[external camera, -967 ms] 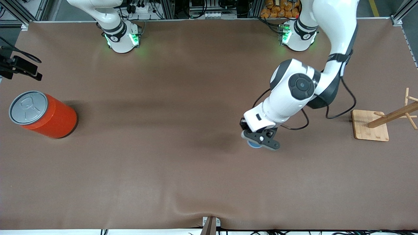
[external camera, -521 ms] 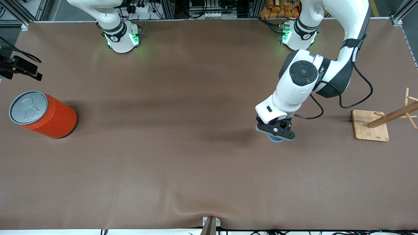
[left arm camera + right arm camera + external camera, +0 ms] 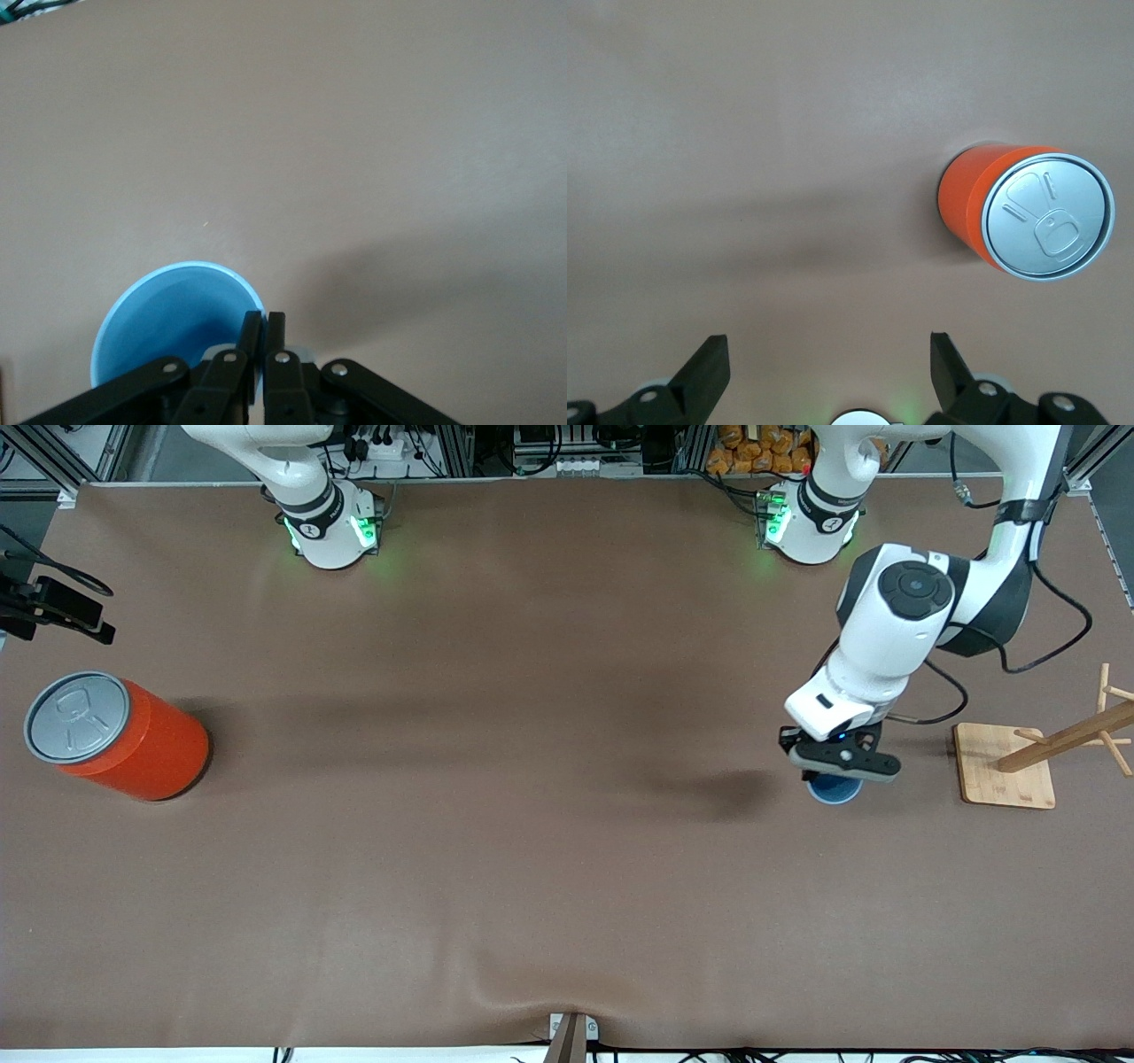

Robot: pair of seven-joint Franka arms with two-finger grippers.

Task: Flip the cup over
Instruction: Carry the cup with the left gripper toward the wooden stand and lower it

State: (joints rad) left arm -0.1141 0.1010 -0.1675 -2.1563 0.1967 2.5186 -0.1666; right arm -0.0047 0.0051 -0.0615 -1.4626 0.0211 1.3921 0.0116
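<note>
Next, the left gripper releases the light-blue cup on the table (image 3: 850,779) close beside the wooden rack's square base.
The light-blue cup (image 3: 835,789) hangs mouth up under my left gripper (image 3: 842,767), over the table close to the wooden rack's base. In the left wrist view the cup (image 3: 168,319) shows its blue inside. My left gripper (image 3: 264,320) is shut on its rim, one finger inside the wall and one outside. My right gripper (image 3: 830,354) is at the left edge of the front view. It waits high over the table, open with nothing between its fingers.
A large orange can (image 3: 115,735) with a grey pull-tab lid stands at the right arm's end of the table, and the can (image 3: 1028,212) also shows in the right wrist view. A wooden rack (image 3: 1032,760) on a square base stands at the left arm's end.
My left arm has carried the cup from the table's middle toward the left arm's end, close to the wooden rack. The right arm has not moved.
</note>
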